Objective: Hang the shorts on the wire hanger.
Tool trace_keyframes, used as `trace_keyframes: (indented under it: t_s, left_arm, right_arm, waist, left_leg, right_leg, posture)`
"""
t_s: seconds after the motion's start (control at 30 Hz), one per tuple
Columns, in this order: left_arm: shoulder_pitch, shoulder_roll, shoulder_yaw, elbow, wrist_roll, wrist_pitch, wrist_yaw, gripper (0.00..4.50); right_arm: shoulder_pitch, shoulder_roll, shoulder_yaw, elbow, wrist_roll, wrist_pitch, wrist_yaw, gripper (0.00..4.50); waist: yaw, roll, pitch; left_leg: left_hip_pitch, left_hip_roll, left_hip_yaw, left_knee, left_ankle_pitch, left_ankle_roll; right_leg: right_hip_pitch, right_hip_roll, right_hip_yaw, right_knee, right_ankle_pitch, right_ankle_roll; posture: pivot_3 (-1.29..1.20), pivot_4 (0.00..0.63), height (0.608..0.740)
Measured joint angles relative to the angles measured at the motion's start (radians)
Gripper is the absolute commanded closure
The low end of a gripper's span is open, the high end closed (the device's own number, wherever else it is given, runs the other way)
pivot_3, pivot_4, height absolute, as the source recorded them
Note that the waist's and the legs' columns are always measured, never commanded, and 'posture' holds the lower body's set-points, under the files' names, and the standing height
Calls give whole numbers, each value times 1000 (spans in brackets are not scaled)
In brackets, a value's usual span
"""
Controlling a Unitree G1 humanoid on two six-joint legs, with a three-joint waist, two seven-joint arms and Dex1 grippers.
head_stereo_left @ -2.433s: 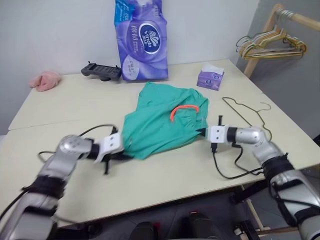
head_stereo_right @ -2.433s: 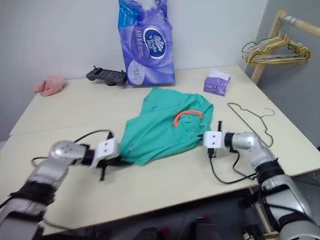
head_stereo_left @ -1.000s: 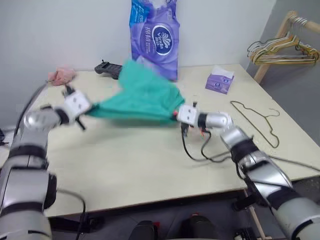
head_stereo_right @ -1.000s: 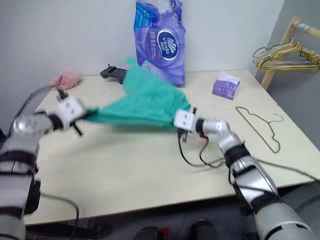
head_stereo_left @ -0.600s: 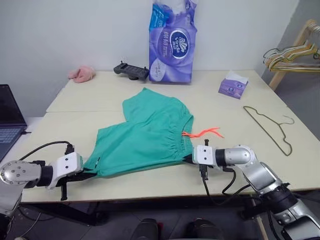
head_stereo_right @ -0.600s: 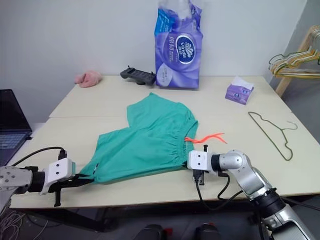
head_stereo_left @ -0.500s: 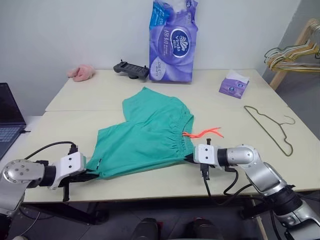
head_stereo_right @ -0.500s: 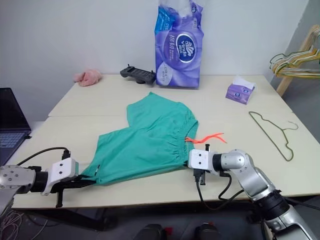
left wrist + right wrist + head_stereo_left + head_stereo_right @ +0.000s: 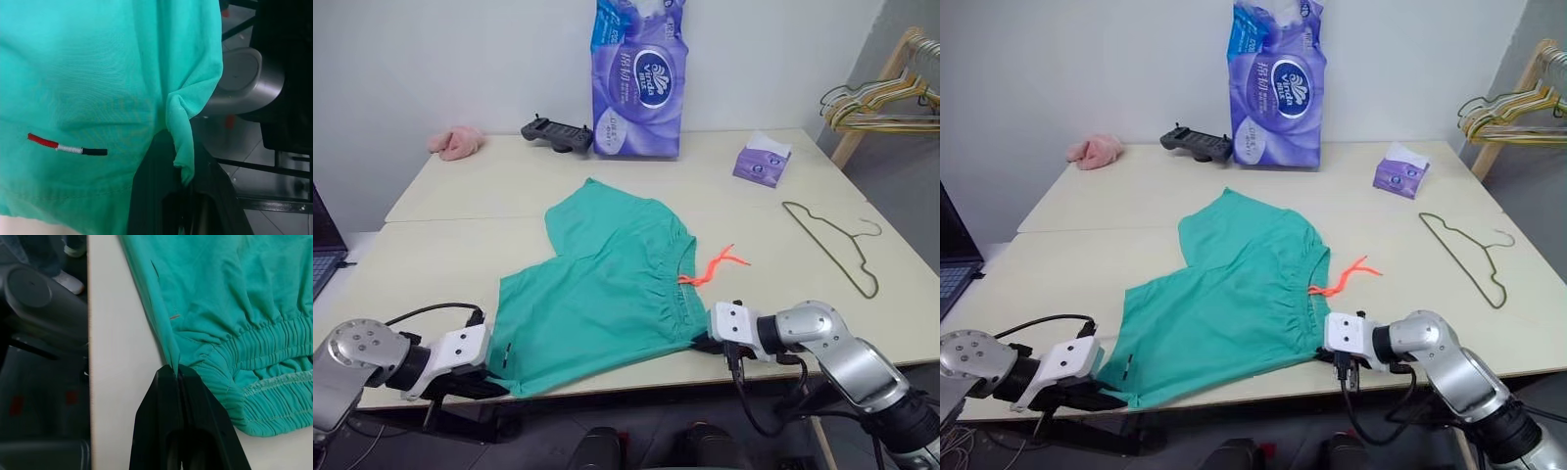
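Next, I let the waistband's near end go from my right gripper on the very rim of the table's near edge (image 9: 703,378) (image 9: 105,372).
The teal-green shorts (image 9: 607,289) lie spread flat on the table, waistband to the right, with the orange drawstring (image 9: 715,266) trailing beside it. My left gripper (image 9: 496,385) is shut on a hem corner at the table's near edge; the left wrist view has a pinched fold of fabric (image 9: 178,132) between its black fingers. Shut on the near end of the gathered waistband (image 9: 254,377) is my right gripper (image 9: 703,343). The wire hanger (image 9: 832,245) lies flat on the table to the right, apart from the shorts and both grippers.
A tall purple tissue pack (image 9: 636,78), a black controller (image 9: 555,132) and a pink cloth (image 9: 458,142) stand along the back. A small purple tissue box (image 9: 762,162) sits back right. Pale hangers (image 9: 876,98) hang on a wooden rack beyond the table.
A second ago the shorts hung stretched in the air between both grippers. Now they lie flat, and both grippers have drawn back and down to the near edge, still gripping.
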Motion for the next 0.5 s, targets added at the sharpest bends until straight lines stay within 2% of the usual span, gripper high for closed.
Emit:
trace_keyframes:
  t_s: [0.33,0.5]
  left_arm:
    - [-50,-1,-8,52,32,-54,-10,4500]
    - [-90,-9,-37,98,45,-96,-26,4500]
  right_arm:
    - [4,-35,20,-73,52,103,32,4459]
    - [53,-72,50,-111,79,136,42,4459]
  waist:
    - [2,-1,11]
    - [3,-1,12]
  left_leg:
    - [-2,0,-1,-1,0,0]
    - [-3,0,-2,-1,0,0]
  right_leg:
    - [-1,0,-1,-3,1,1]
    - [0,0,-2,-7,1,1]
  posture:
    - [176,90,740]
    - [170,81,740]
